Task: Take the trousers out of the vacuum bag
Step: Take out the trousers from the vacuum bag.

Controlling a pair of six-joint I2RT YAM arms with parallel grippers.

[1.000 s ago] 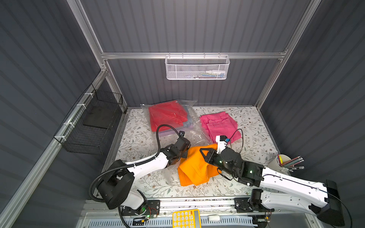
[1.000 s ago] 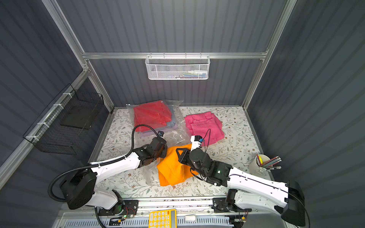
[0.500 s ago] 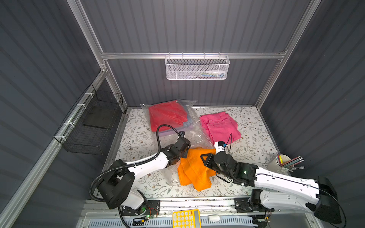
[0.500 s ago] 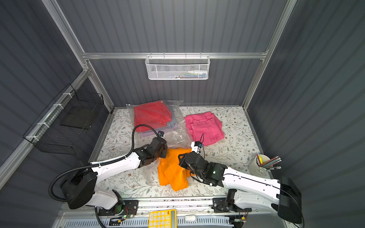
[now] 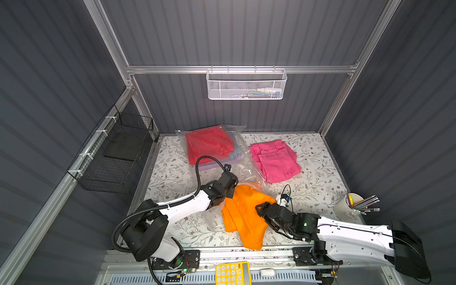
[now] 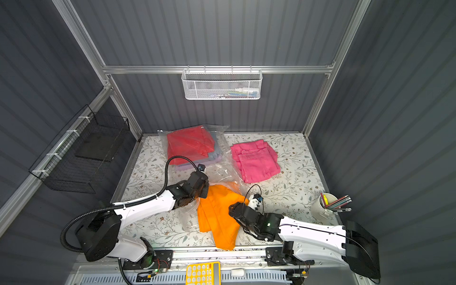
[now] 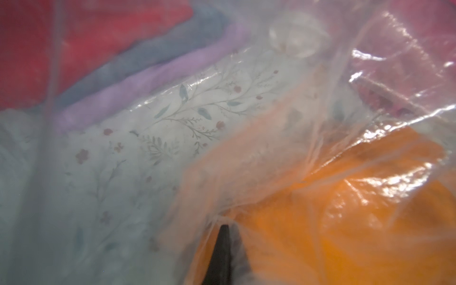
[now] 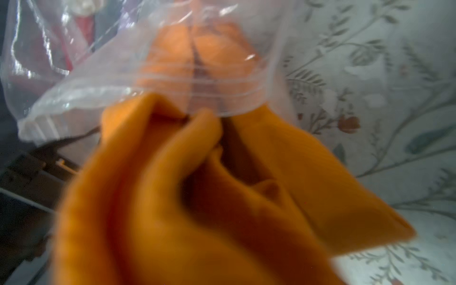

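The orange trousers reach the front edge, with one end inside the opening of the bag. My right gripper will grip their side (image 5: pixel 269 196) and lift them clear.
The clear vacuum bag (image 5: pixel 244 167) (image 6: pixel 222 170) lies at the back left of the table. Red trousers (image 5: pixel 207 145) sit inside it, over light blue denim (image 7: pixel 160 49) and lilac (image 7: pixel 148 81) ones. Hot pink trousers (image 5: pixel 274 160) lie on the table to the bag's right. Orange trousers (image 5: pixel 244 217) (image 8: pixel 197 197) lie mostly outside the bag's mouth and drape over the front edge. My left gripper (image 5: pixel 230 191) (image 7: pixel 223 229) is shut on the bag's plastic by the mouth. My right gripper (image 5: pixel 262 213) holds the orange cloth with its jaws closed on it; its wrist view shows the cloth, the bag's mouth and the table top.
A white mesh basket (image 5: pixel 246 85) hangs on the back wall and a black wire basket (image 5: pixel 118 155) on the left wall. A cup of pencils (image 5: pixel 350 204) stands at the table's (image 5: pixel 308 187) front right. A yellow calculator (image 5: pixel 232 274) lies below the front edge.
The right gripper came down and forward with the orange trousers and still holds them. The cloth, lifted before, is now lower, bunched up in the right gripper's hold, and spills over the front edge. The left arm has not moved.
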